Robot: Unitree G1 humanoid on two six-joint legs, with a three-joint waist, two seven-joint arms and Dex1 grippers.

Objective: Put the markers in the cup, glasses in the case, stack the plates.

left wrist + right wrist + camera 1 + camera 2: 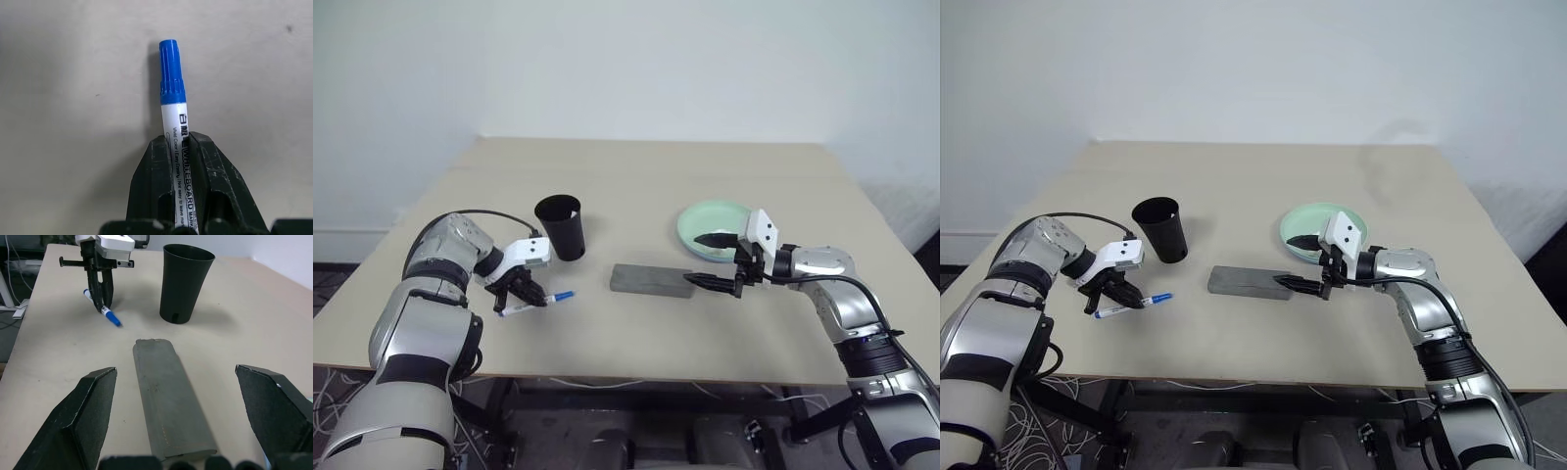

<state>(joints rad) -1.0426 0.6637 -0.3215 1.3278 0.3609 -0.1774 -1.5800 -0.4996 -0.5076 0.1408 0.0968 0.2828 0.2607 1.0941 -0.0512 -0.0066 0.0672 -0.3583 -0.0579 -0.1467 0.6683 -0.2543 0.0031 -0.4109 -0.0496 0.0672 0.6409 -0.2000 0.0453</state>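
My left gripper needs to let go of the white marker inside the black cup's opening (565,210), with its blue cap pointing up.
My left gripper (522,298) is shut on a white marker with a blue cap (551,297) near the table's front left. The fingers (208,166) clamp the marker's barrel (172,73), and its cap end sticks out, low over the table. The black cup (561,227) stands upright just behind it. A grey case (651,280) lies shut and flat at the table's middle. My right gripper (697,259) is open at the case's right end, with nothing between its fingers. A mint green plate (703,217) sits behind that gripper. The glasses are out of view.
The beige table (636,176) stretches wide behind the cup and plate. Its front edge (636,374) runs close below both grippers. In the right wrist view the case (168,401) lies between my open fingers, with the cup (185,284) beyond it.
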